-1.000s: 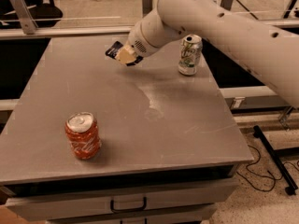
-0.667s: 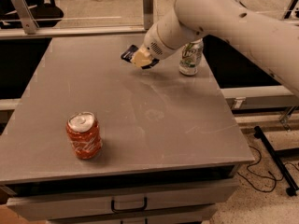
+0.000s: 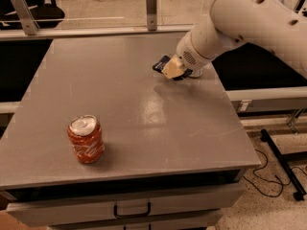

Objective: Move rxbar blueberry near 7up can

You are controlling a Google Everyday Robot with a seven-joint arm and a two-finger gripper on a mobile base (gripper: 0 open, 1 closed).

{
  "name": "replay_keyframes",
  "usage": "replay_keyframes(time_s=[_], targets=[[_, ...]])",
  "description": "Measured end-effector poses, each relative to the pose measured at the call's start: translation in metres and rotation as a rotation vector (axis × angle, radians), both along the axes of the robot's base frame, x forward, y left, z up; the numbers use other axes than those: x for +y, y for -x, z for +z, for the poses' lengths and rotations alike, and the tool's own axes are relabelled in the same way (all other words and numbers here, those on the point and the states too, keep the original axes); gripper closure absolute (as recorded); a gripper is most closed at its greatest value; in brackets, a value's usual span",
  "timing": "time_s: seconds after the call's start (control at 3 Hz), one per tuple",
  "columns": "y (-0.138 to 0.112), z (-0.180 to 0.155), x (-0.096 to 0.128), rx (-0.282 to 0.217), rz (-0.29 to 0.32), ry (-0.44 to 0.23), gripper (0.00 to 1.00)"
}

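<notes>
Next, my gripper lets go of the rxbar blueberry on the grey table's edge (image 3: 203, 74), just in front of the base of the 7up can.
My gripper (image 3: 171, 70) is at the far right of the grey table (image 3: 120, 95), low over its surface. It is shut on the rxbar blueberry (image 3: 161, 63), a dark navy bar whose end sticks out to the left of the fingers. The 7up can is hidden behind my white arm (image 3: 230, 23); only a bit of its base seems to show at the wrist.
An orange-red can (image 3: 86, 139) stands upright at the front left of the table. A drawer with a handle (image 3: 132, 209) runs under the front edge. Metal posts (image 3: 151, 6) stand behind the table. Cables and a stand foot (image 3: 283, 164) lie on the floor at right.
My gripper has carried the bar to the right and down, toward the spot where the 7up can stood; my arm now covers that can. The orange-red can has not moved.
</notes>
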State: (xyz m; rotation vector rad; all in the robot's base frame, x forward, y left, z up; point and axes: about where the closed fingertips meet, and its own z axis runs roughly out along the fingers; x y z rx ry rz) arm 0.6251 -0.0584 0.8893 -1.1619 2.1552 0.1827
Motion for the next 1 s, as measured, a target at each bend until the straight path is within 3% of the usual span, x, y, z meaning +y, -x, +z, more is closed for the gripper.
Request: replay_keyframes(time_s=[0.33, 0.67, 1.0], targets=[[0.021, -0.012, -0.023, 0.05, -0.037, 0.02, 1.0], [0.039, -0.015, -0.046, 0.069, -0.082, 0.041, 1.0], [0.05, -0.005, -0.072, 0.051, -0.139, 0.065, 1.0]])
